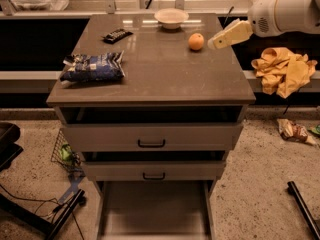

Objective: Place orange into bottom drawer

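Observation:
Next, I close on the sides of the orange [195, 42] on the cabinet top, before the white bowl.
The orange [196, 41] sits on the cabinet top [150, 74], right of middle, near the back. My gripper [216, 42] comes in from the right on a white arm, its cream tip just right of the orange and apart from it. The bottom drawer [154, 209] is pulled out below the two drawers with black handles; its flat floor is bare.
A white bowl [171, 18] stands at the back of the top. A blue snack bag [92, 67] lies at the left and a dark bar [117, 34] behind it. A yellow-orange cloth [284, 70] lies on the ledge to the right. Cables and wrappers lie on the floor.

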You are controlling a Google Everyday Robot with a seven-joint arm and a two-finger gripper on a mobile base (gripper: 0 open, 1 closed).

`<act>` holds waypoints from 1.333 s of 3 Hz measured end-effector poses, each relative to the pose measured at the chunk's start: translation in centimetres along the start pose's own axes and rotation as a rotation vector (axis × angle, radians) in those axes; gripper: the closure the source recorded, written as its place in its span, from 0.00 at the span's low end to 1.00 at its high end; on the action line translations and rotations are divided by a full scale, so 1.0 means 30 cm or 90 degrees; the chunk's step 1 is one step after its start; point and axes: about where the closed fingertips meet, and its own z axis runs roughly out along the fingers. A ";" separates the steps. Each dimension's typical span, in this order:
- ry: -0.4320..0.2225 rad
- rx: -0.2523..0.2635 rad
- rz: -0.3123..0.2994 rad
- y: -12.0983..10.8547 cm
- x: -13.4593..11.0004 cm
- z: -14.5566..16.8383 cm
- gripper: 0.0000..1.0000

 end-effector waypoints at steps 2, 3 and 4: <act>-0.021 -0.015 0.037 -0.097 0.119 0.376 0.00; -0.002 -0.019 0.053 -0.128 0.182 0.526 0.00; 0.004 -0.028 0.076 -0.145 0.216 0.649 0.00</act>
